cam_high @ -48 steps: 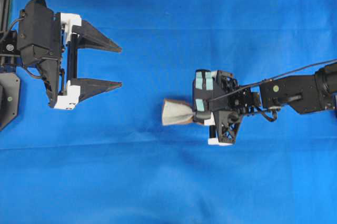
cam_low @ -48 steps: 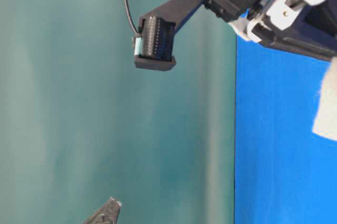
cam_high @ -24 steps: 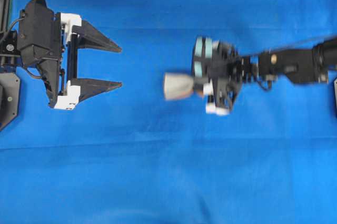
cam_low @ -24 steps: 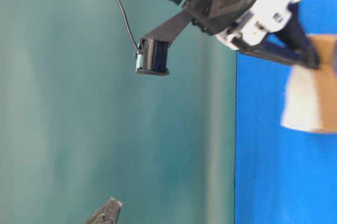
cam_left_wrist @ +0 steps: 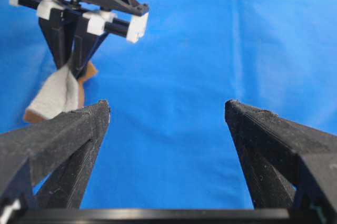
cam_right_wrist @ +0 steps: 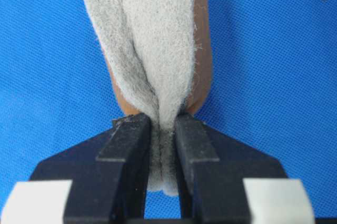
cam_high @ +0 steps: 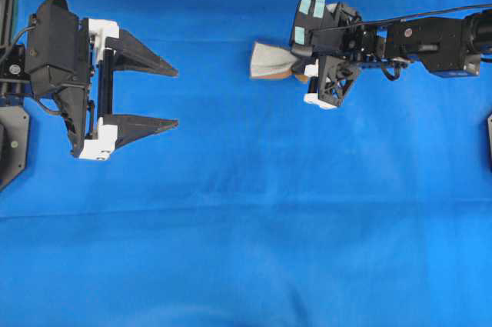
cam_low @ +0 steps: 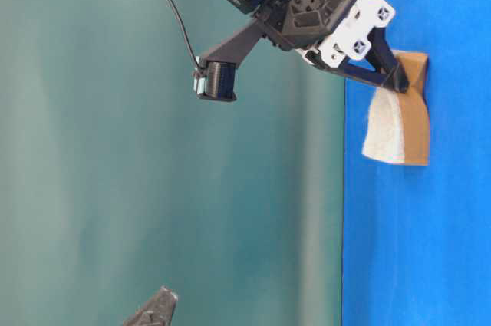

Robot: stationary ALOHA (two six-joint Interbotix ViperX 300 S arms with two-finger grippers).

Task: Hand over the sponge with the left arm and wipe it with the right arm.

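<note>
Next, the right gripper releases the sponge on the blue cloth out [cam_high: 274, 112] before my left gripper's open fingers.
The sponge [cam_high: 269, 60] is pinched at one end by my right gripper [cam_high: 295, 65], the arm with teal tape strips, in the upper middle of the overhead view. In the right wrist view the sponge [cam_right_wrist: 152, 39] folds with its grey-white face inward between the shut fingers [cam_right_wrist: 126, 145]; the right gripper [cam_right_wrist: 162, 126] grips it. In the table-level view the sponge [cam_low: 395, 123] rests against the blue cloth. My left gripper [cam_high: 176, 98], plain black, is wide open and empty at the left. In its wrist view [cam_left_wrist: 167, 109] the sponge [cam_left_wrist: 55, 95] shows far off at the left.
A blue cloth [cam_high: 246, 250] covers the whole table. A black arm base [cam_high: 11, 146] sits at the left edge. A cable [cam_high: 430, 13] runs along the right arm. A teal wall [cam_low: 115, 188] shows in the table-level view.
My right gripper has carried the sponge from the middle of the table toward the top of the overhead view. The left gripper has not moved and stays open.
</note>
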